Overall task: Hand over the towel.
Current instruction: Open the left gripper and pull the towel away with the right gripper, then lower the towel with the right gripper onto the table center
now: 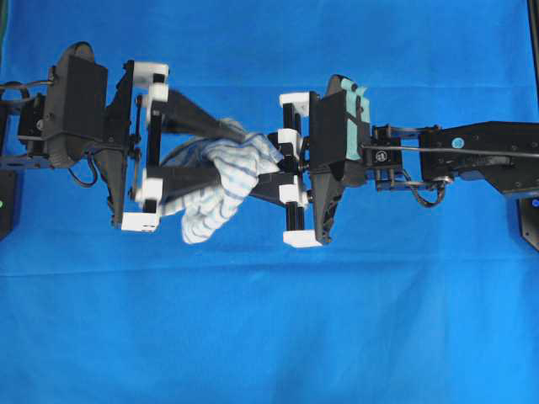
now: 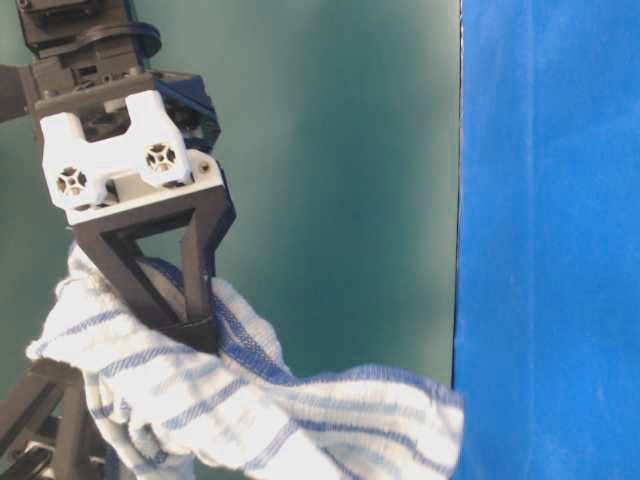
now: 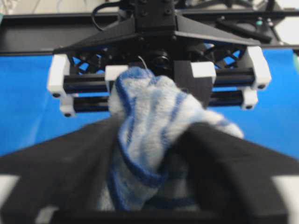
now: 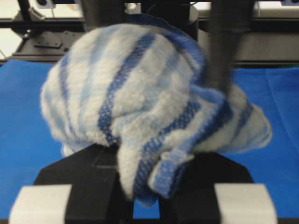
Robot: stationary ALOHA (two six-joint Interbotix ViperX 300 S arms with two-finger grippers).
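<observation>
Next, I set the towel down with my right gripper on the blue tablecloth about midway (image 1: 247,167) between the arm bases.
The towel (image 1: 217,181), white with blue stripes, hangs bunched in mid-air between the two grippers, above the table. My right gripper (image 1: 263,172) reaches in from the right and is shut on the towel's end. In the right wrist view a wad of towel (image 4: 140,93) is pinched between the jaws of the right gripper (image 4: 163,186). My left gripper (image 1: 246,156) comes from the left, open, one finger on each side of the cloth. In the left wrist view the towel (image 3: 149,107) fills the gap of the left gripper (image 3: 154,140). The table-level view shows the towel (image 2: 250,410) draped under a black finger (image 2: 195,290).
A plain blue tablecloth (image 1: 269,337) covers the whole table under both arms. The arm bases sit at the far left and far right edges. A dark green backdrop (image 2: 340,180) stands behind the table.
</observation>
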